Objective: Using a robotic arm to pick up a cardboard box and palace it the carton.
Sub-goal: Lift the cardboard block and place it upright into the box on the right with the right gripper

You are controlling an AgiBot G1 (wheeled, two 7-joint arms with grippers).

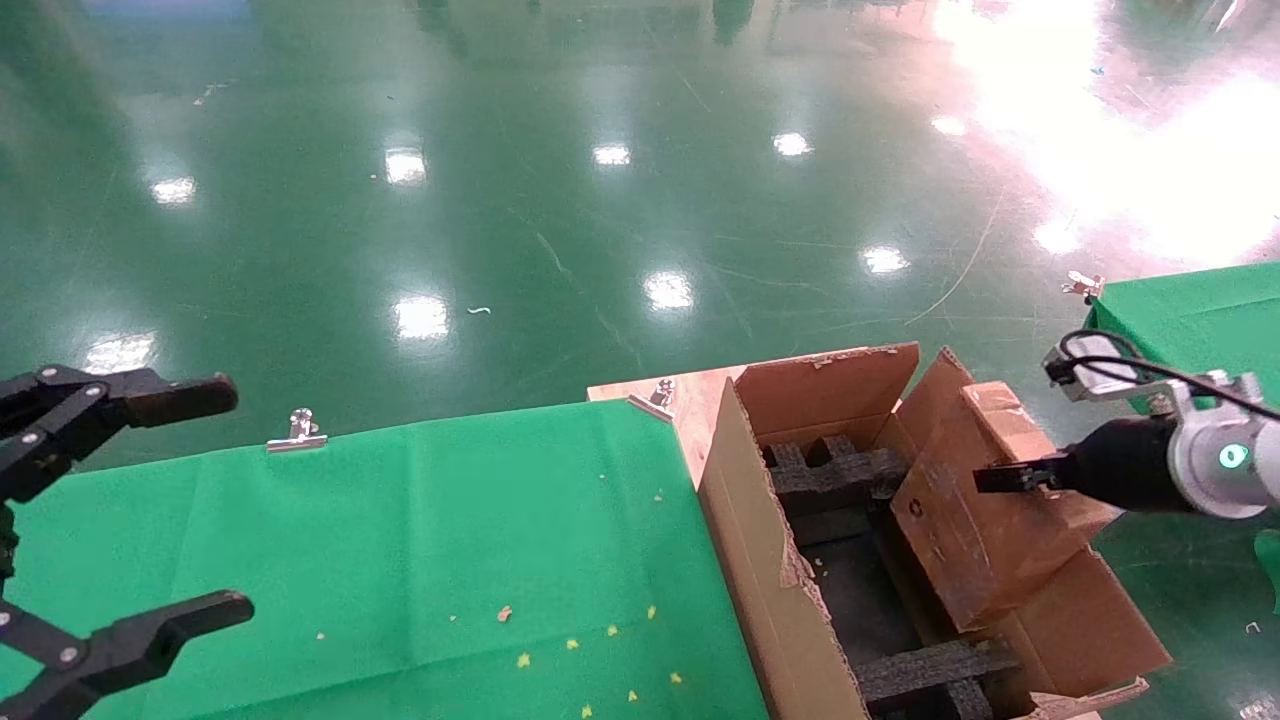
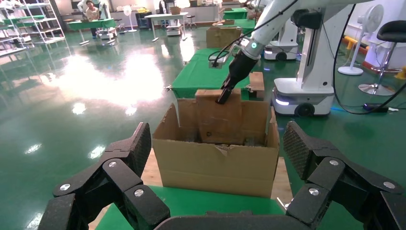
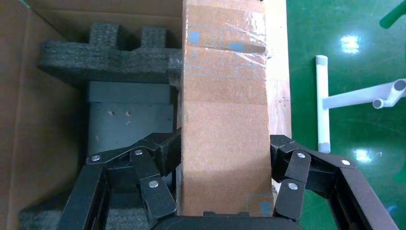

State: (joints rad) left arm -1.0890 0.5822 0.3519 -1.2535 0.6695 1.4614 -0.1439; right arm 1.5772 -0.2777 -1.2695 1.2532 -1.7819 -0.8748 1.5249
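Note:
Next, my right gripper releases the cardboard box between the black foam blocks, against the carton's side (image 1: 924, 577) closest to the white arm.
The large brown carton (image 1: 745, 540) with ragged flaps stands right of the green table, with black foam blocks (image 1: 830, 475) inside. My right gripper (image 1: 1000, 478), on the white arm with the teal ring (image 1: 1232, 457), is shut on the small flat cardboard box (image 1: 950, 540). It holds the box tilted, lower end inside the carton's right side. In the right wrist view the fingers (image 3: 163, 153) clamp the box (image 3: 224, 120) on both broad faces above the foam (image 3: 110, 52). My left gripper (image 1: 240, 498) is open and empty at the far left, facing the carton (image 2: 215, 167).
A green cloth table (image 1: 400, 550) with metal clips (image 1: 297, 432) lies left of the carton, with small scraps on it. A wooden board (image 1: 690, 400) sits under the carton. Another green table (image 1: 1200, 310) is at the right. A white stand (image 3: 321, 100) is on the floor beside the carton.

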